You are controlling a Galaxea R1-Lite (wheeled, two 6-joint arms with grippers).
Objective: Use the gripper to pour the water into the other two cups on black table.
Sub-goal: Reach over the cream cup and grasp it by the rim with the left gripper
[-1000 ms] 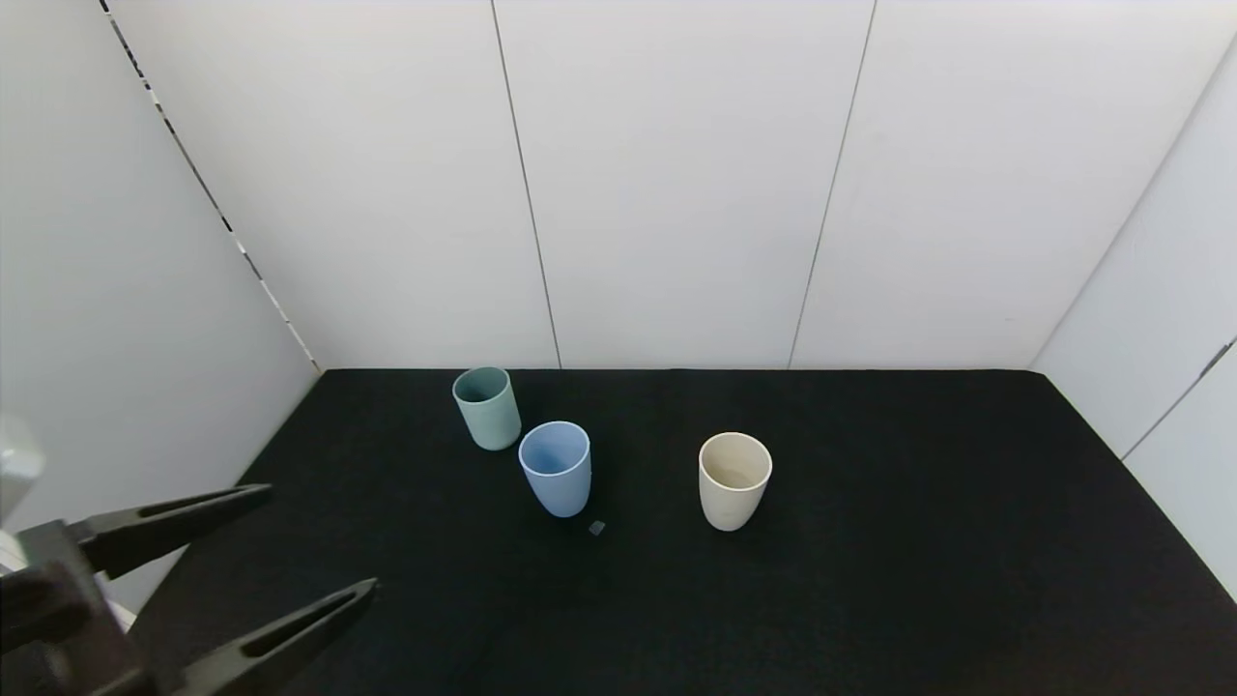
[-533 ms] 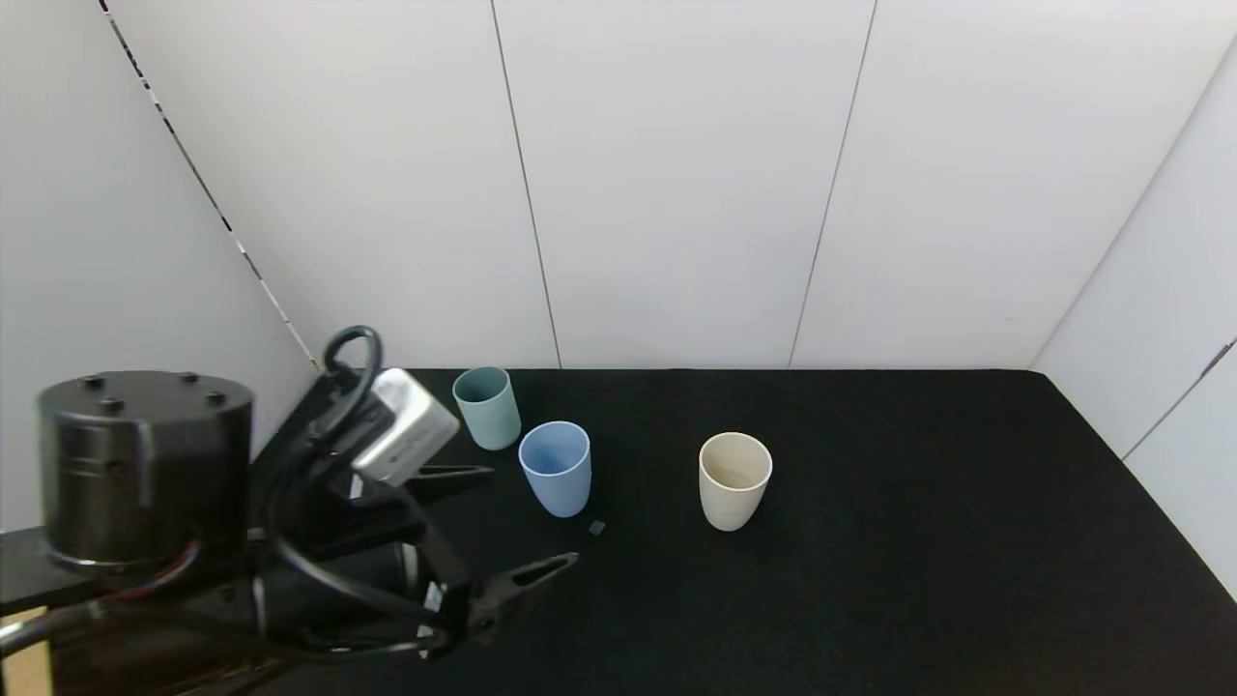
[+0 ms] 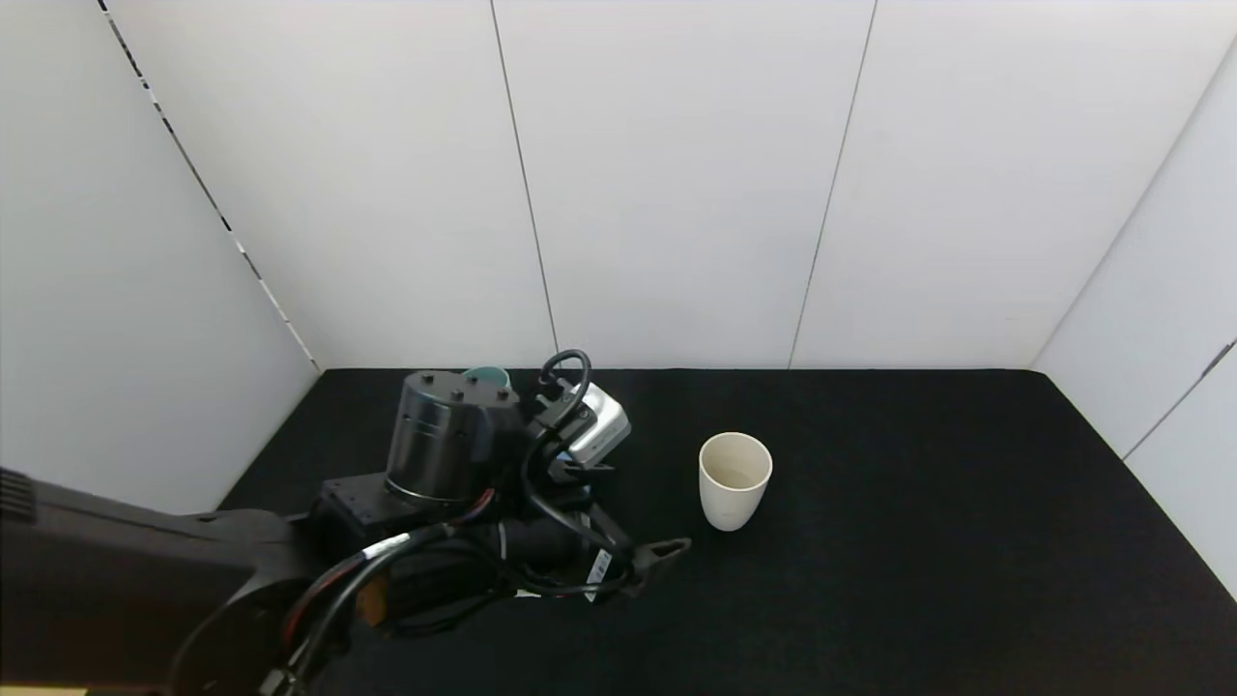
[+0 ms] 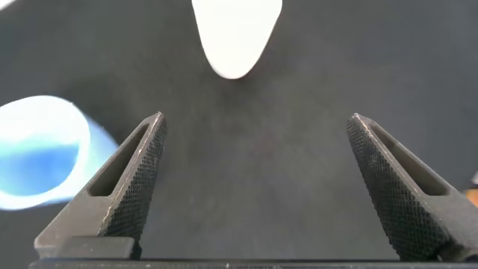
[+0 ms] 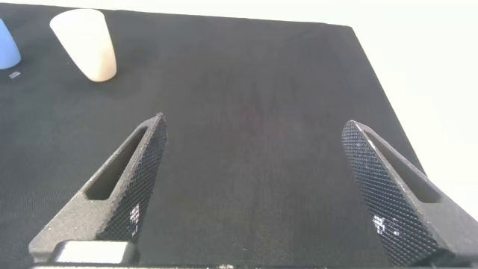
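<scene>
Next, I close my left gripper around the middle of the sides (image 3: 732,499) (image 4: 237,26) of the cream-beige cup, below the cup's rim, to pour from that cup.
My left gripper (image 3: 646,507) is open and empty over the black table (image 3: 918,541), left of the cream-beige cup (image 3: 734,480). In the left wrist view the left gripper (image 4: 255,116) has wide-apart jaws, the cream cup (image 4: 235,37) ahead and the light blue cup (image 4: 37,153) off to one side. In the head view the arm hides the blue cup; only the sage green cup's rim (image 3: 486,372) shows. Water cannot be made out. My right gripper (image 5: 254,122) is open and empty over bare table, out of the head view.
White walls close the table at the back and both sides. The right wrist view shows the cream cup (image 5: 86,45), the blue cup's edge (image 5: 6,45), a small grey chip (image 5: 13,75) and the table's edge (image 5: 373,67).
My left arm has swung in from the near left corner across the table towards the cream cup, now covering the blue cup and most of the green cup. The cups have not moved.
</scene>
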